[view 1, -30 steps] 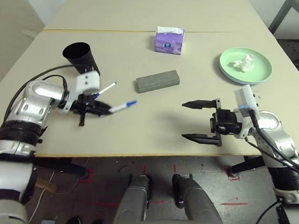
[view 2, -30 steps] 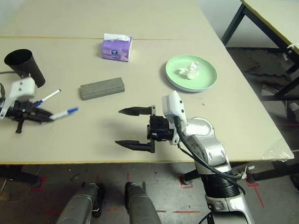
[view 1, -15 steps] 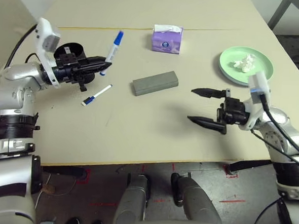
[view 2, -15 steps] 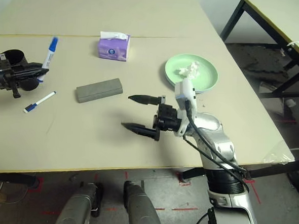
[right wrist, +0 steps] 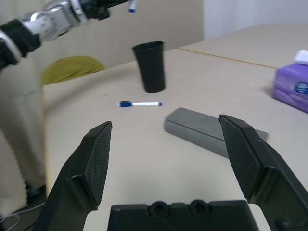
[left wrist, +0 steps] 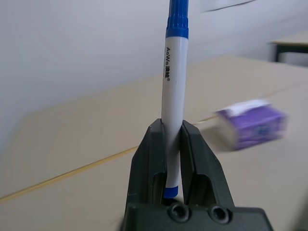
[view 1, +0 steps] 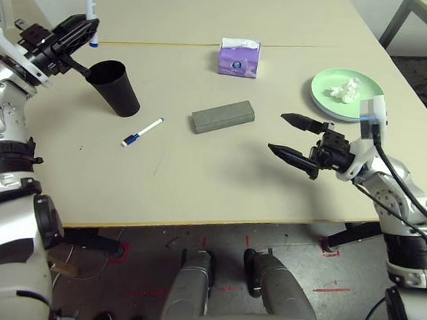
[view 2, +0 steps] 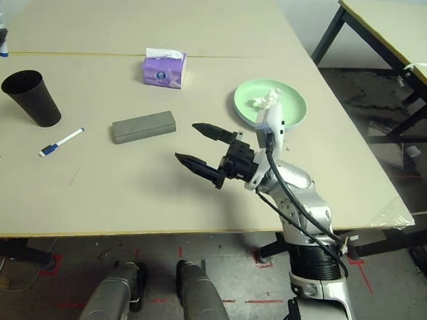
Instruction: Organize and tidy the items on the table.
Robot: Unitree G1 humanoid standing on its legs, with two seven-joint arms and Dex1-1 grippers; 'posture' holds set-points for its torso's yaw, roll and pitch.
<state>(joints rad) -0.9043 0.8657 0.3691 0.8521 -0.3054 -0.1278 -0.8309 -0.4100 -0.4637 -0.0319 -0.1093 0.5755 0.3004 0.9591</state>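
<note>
My left gripper will let go of the white marker with the blue cap inside the upright black cup (view 1: pixel 108 72).
My left gripper (view 1: pixel 80 30) is raised at the table's far left, shut on a white marker with a blue cap (view 1: pixel 89 4) that stands upright between the fingers (left wrist: pixel 172 101). It hovers just beyond and left of the upright black cup (view 1: pixel 115 87). A second marker (view 1: pixel 143 132) lies flat on the table (view 1: pixel 198 181) near the cup. The grey glasses case (view 1: pixel 222 117) lies mid-table. A crumpled tissue (view 1: pixel 347 90) sits on the light-green plate (view 1: pixel 326 98) at the right. My right gripper (view 1: pixel 291 139) hangs open above the table, right of the case, holding nothing.
A purple tissue box (view 1: pixel 240 57) stands behind the case, near the seam line. Another table (view 2: pixel 396 26) stands off to the right. Bare tabletop stretches along the front edge between my arms.
My left arm has lifted the marker from the tabletop up and back to beside the cup's rim. The right gripper rose slightly and stays open. The camera also shifted.
</note>
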